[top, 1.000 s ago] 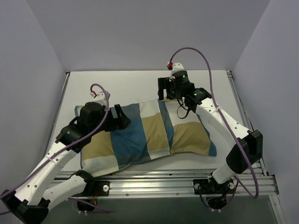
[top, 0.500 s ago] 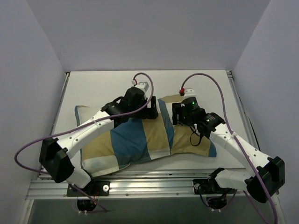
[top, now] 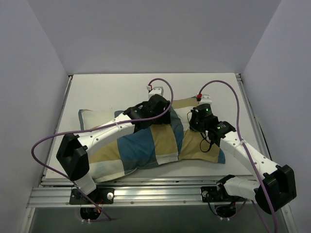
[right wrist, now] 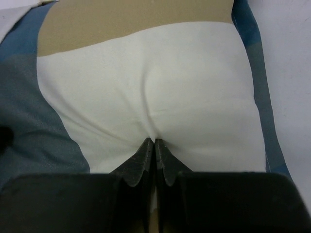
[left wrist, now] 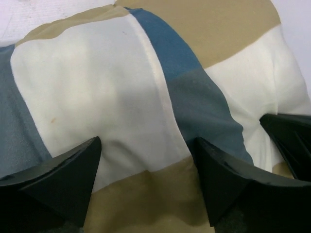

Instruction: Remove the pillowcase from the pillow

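My right gripper should open and take the cloth by the blue piece [top: 178, 127] beside the pillowcase's opening, since the pillowcase's fold it holds sits away from that opening.
The pillowcase [top: 146, 145], in blue, tan and cream blocks, lies plump across the table; the pillow is hidden inside it. My left gripper [top: 164, 115] is over the far middle of it, open, with its fingertips resting on the fabric either side of a cream and tan patch [left wrist: 146, 145]. Nothing is pinched between them. My right gripper [top: 195, 119] is just to the right of it, shut on a fold of the pillowcase's cream block [right wrist: 154, 141]. The cloth puckers toward its tips. The right gripper's dark finger [left wrist: 291, 136] shows at the edge of the left wrist view.
The white table [top: 107, 90] extends beyond the pillowcase to the back wall. A metal rail [top: 160, 191] runs along the near edge by the arm bases. Purple cables [top: 167, 90] loop above both wrists.
My left arm swung from the pillowcase's left end to its far middle, staying open. My right gripper came down from behind the pillowcase onto the cream block and shut on the fabric.
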